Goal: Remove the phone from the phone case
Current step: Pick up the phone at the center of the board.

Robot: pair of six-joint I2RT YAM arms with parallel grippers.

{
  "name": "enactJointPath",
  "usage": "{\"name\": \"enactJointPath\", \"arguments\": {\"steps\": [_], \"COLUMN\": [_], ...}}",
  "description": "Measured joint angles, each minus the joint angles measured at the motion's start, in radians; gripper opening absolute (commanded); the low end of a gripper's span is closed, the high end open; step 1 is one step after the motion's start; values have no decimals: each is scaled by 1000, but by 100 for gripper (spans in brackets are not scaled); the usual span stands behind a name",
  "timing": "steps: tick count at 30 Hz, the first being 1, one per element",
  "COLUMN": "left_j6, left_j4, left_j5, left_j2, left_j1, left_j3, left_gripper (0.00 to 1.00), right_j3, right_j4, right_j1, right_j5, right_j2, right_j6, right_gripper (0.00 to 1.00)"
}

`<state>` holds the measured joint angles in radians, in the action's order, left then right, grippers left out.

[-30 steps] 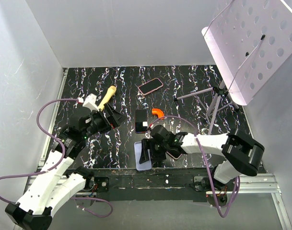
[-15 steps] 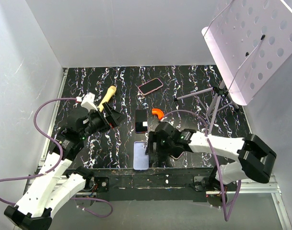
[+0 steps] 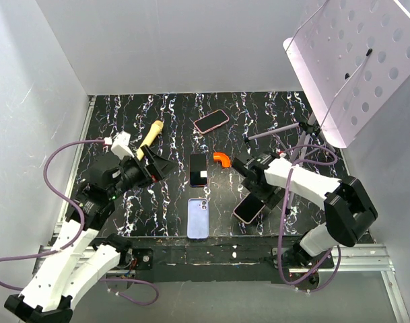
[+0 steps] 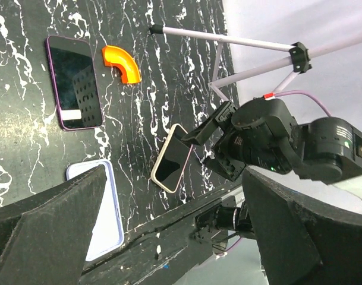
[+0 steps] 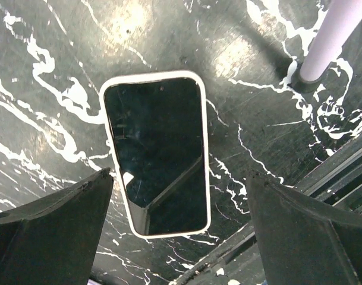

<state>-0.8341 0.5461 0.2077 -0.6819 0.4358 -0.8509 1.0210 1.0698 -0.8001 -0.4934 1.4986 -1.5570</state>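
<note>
Next, I move my left gripper to the far end of the phone (image 3: pixel 250 194) (image 4: pixel 176 126) in the cream case and close it there, as my right gripper lifts the phone.
A pale lavender phone case (image 3: pixel 198 219) (image 4: pixel 103 208) lies flat near the front edge, its rim up and its inside looking empty. A dark phone (image 3: pixel 198 169) (image 4: pixel 74 82) with a purple edge lies screen up just behind it. A second phone in a cream case (image 3: pixel 248 209) (image 5: pixel 157 151) (image 4: pixel 172 166) lies screen up to the right. My right gripper (image 3: pixel 260 187) (image 5: pixel 181 233) hangs open above this one, its fingers on either side and clear of it. My left gripper (image 3: pixel 157 166) (image 4: pixel 178 237) stands open and empty to the left of the dark phone.
An orange elbow piece (image 3: pixel 221 159) (image 4: pixel 122 64) lies behind the right gripper. A pink-cased phone (image 3: pixel 211 120) and a yellow-handled tool (image 3: pixel 151 134) lie farther back. A tripod stand (image 3: pixel 295 138) holds a perforated board at the right; one leg (image 5: pixel 329 41) is close by.
My right gripper has left the lavender case, swung right and back over the cream-cased phone, and opened wider. The left arm has barely shifted.
</note>
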Motion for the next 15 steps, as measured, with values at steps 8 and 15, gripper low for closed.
{"name": "enactJointPath", "arguments": {"steps": [8, 15], "left_j6": [0, 1], "left_j4": [0, 0], "left_j5": [1, 3], "left_j2": [42, 23], "left_j1": [0, 0], "left_j3": [0, 0], "left_gripper": [100, 99], "right_j3": [4, -7], "right_j4": [-25, -85], "right_j1": [48, 48], "right_j5": [2, 36], "right_j2": [11, 48], "right_j6": [-8, -10], "right_gripper": [99, 99]}}
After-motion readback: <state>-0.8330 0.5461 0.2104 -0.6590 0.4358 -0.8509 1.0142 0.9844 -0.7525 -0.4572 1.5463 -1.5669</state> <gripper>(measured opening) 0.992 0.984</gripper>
